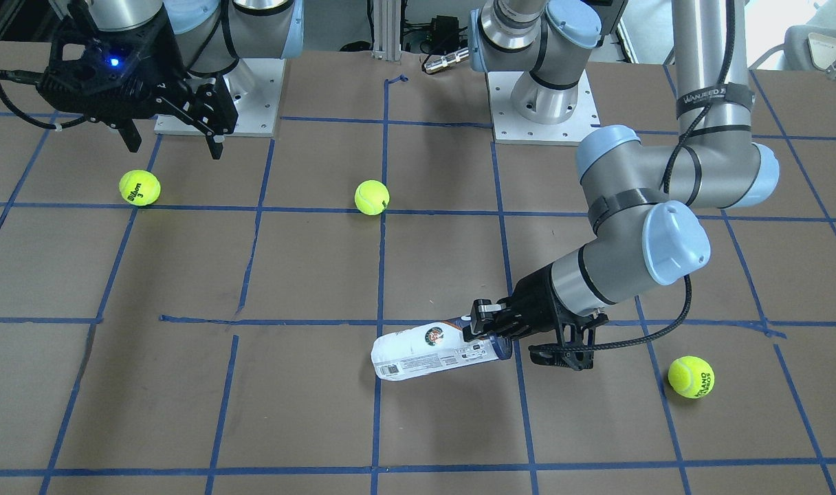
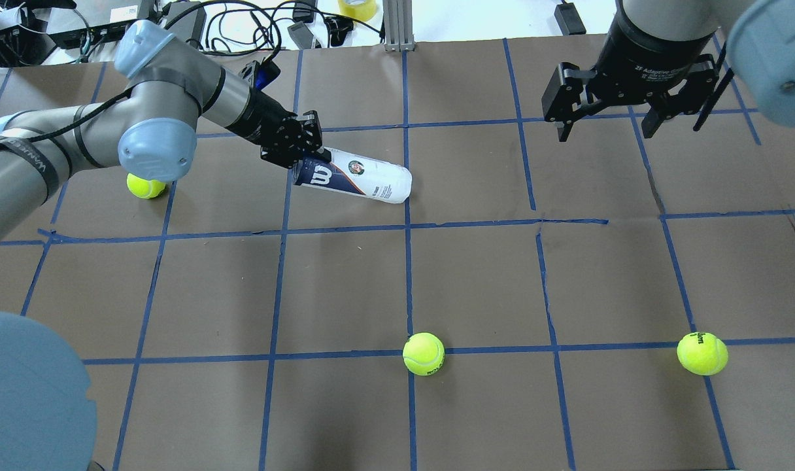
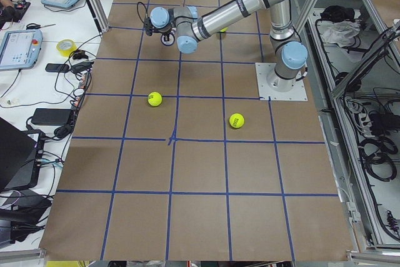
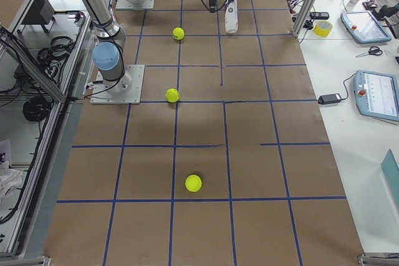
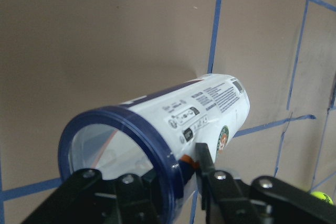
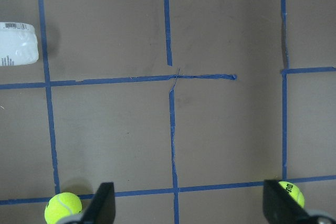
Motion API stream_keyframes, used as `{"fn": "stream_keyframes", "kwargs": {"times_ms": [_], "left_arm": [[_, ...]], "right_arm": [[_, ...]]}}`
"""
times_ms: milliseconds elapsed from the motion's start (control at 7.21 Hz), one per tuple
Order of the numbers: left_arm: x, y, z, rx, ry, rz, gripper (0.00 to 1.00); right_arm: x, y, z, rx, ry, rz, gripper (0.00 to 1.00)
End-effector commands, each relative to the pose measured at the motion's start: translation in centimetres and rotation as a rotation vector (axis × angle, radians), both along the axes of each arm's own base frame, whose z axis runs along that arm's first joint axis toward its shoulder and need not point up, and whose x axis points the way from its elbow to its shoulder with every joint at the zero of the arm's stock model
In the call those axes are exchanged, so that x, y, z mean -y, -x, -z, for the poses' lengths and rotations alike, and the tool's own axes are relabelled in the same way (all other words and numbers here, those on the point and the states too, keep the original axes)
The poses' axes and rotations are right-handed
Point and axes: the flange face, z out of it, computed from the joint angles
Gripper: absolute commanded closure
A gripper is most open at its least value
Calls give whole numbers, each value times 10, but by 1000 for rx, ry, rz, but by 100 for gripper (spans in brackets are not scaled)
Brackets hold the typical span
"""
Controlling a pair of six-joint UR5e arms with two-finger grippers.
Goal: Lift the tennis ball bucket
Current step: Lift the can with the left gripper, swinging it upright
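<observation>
Next, my left gripper sets the tennis ball bucket down on the table, with the taped square (image 1: 483, 386) (image 5: 55, 67) under the bucket's white end and the navy end up as it lets go.
The tennis ball bucket (image 1: 432, 352) is a slim white can with a navy end band. It lies almost level and casts a shadow on the brown table beneath it. It also shows in the overhead view (image 2: 361, 178) and the left wrist view (image 5: 205, 108). My left gripper (image 1: 485, 331) (image 2: 304, 156) (image 5: 178, 182) is shut on the rim of the can's navy open end. My right gripper (image 1: 174, 146) (image 2: 605, 131) (image 6: 191, 208) is open and empty, hovering far from the can; the can's white end shows at the left edge of the right wrist view (image 6: 18, 43).
Four yellow-green tennis balls lie on the table: one (image 2: 146, 186) under my left arm's elbow, one (image 2: 423, 353) to the right of my left gripper, one at the middle near the robot's side, and one (image 2: 702, 353) below my right gripper. Blue tape lines grid the table (image 2: 476, 275). Cables and devices lie past the far edge.
</observation>
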Motion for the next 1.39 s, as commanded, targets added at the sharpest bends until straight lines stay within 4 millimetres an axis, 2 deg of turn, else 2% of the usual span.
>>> {"fn": "stream_keyframes", "kwargs": {"times_ms": [0, 277, 555, 693, 832, 1248], "left_arm": [[6, 26, -49, 85, 29, -50, 100], [5, 19, -66, 185, 69, -60, 100], [16, 18, -81, 285, 119, -47, 100], [15, 37, -78, 360, 125, -12, 100], [11, 48, -72, 401, 110, 14, 100], [18, 51, -56, 453, 87, 91, 100]], "right_arm": [[0, 0, -2, 0, 5, 0, 0], [-1, 0, -2, 0, 5, 0, 0], [-1, 1, -2, 0, 5, 2, 0], [-1, 1, -2, 0, 5, 2, 0], [-1, 1, -2, 0, 5, 2, 0], [-1, 0, -1, -1, 2, 1, 0]]}}
